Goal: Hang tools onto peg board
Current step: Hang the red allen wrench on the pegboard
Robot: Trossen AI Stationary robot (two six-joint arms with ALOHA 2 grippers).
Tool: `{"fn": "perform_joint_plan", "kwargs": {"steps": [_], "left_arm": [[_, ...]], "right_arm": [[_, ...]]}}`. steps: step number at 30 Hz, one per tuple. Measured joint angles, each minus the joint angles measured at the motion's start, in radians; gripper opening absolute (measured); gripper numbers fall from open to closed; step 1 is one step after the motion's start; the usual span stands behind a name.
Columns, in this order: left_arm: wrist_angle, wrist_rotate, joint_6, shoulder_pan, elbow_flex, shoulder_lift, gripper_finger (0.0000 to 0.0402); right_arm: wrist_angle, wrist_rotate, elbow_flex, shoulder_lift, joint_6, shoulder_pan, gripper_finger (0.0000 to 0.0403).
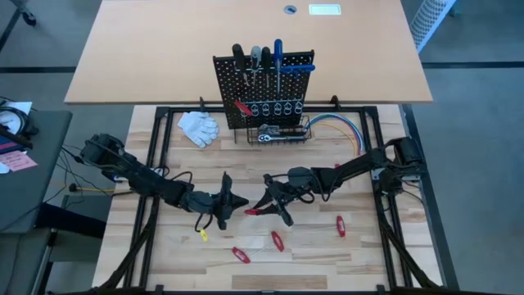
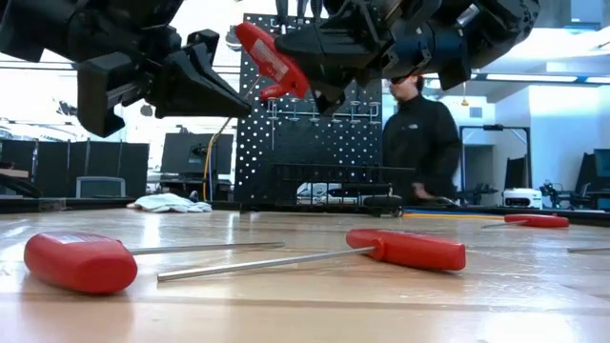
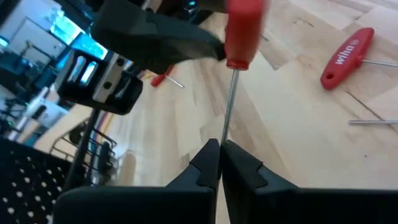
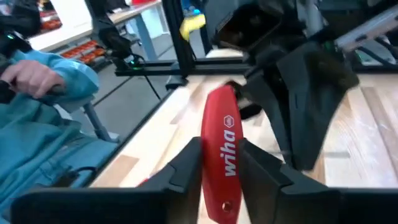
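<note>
My right gripper pinches the red tool handle's narrow edges; it should open, turn and grip its flat sides [image 4: 224, 146] before hanging the tool.
A short red-handled tool [image 1: 255, 211] with a thin metal shaft is held above the table's middle between both grippers. My left gripper [image 1: 243, 202] is shut on its shaft, and my right gripper [image 1: 268, 205] is shut on its red handle [image 4: 222, 155]. The black peg board [image 1: 264, 82] stands upright at the far middle, with several screwdrivers [image 1: 277, 56] hanging in its rings. A chrome ratchet [image 1: 270, 136] lies in its wire basket. Three more red-handled tools [image 1: 277, 240] lie on the near part of the table. My left gripper pinches the thin metal shaft [image 3: 225, 134] between its two fingertips, a little way from the handle. The fingers come level from the table's left, roughly along the shaft. The tool is clear of the table. My right gripper pinches the red handle [image 4: 227, 134] between its two fingers, which lie on the handle's two sides. It comes from the table's right, slanting down. The handle is lifted clear of the table and tilted in the low view [image 2: 272, 59].
White gloves [image 1: 199, 127] lie left of the peg board and coloured cables [image 1: 340, 127] curve to its right. A small yellow tag is fixed on the left arm. A person [image 2: 419, 133] stands behind the table. A second person's sleeve [image 4: 43, 93] shows in the right wrist view.
</note>
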Motion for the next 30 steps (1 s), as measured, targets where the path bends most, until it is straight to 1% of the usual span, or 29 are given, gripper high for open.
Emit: {"fn": "perform_joint_plan", "kwargs": {"steps": [5, 7, 9, 10, 11, 13, 14, 17, 19, 21, 23, 27, 30], "left_arm": [[-0.052, -0.001, -0.098, 0.000, 0.002, -0.001, 0.0001], [-0.082, 0.015, -0.148, 0.007, -0.007, -0.006, 0.0001], [-0.141, 0.085, -0.219, 0.030, -0.018, -0.022, 0.0001], [-0.170, 0.145, -0.258, 0.049, -0.022, -0.030, 0.0001], [-0.200, 0.214, -0.297, 0.070, -0.022, -0.041, 0.0000], [-0.245, 0.357, -0.376, 0.123, -0.023, -0.066, 0.0000], [-0.260, 0.428, -0.411, 0.151, -0.023, -0.077, 0.0000], [-0.283, 0.635, -0.508, 0.226, -0.023, -0.094, 0.0000], [-0.281, 0.762, -0.566, 0.264, -0.023, -0.098, 0.0000], [-0.283, 0.842, -0.614, 0.292, -0.023, -0.098, 0.0000], [-0.286, 0.873, -0.651, 0.308, -0.023, -0.098, 0.0000], [-0.284, 0.882, -0.684, 0.322, -0.024, -0.097, 0.0000], [-0.303, 0.882, -0.684, 0.322, -0.025, -0.097, 0.0000]], "right_arm": [[-0.028, 0.005, -0.001, 0.001, -0.007, -0.002, 0.0146], [-0.106, 0.005, -0.002, -0.029, -0.021, -0.008, 0.0156], [-0.221, 0.011, -0.004, -0.086, -0.075, -0.011, 0.0161], [-0.274, 0.037, -0.004, -0.119, -0.117, -0.004, 0.0162], [-0.328, 0.085, -0.003, -0.152, -0.173, 0.008, 0.0163], [-0.390, 0.230, -0.003, -0.194, -0.329, 0.049, 0.0163], [-0.405, 0.292, -0.003, -0.205, -0.444, 0.074, 0.0163], [-0.412, 0.415, 0.000, -0.209, -0.834, 0.160, 0.0163], [-0.407, 0.555, 0.026, -0.179, -1.027, 0.214, 0.0163], [-0.407, 0.699, 0.064, -0.135, -1.172, 0.249, 0.0163], [-0.412, 0.778, 0.118, -0.076, -1.305, 0.262, 0.0163], [-0.419, 0.875, 0.238, 0.038, -1.577, 0.269, 0.0164], [-0.461, 0.966, 0.316, 0.111, -1.755, 0.264, 0.0170]]}}
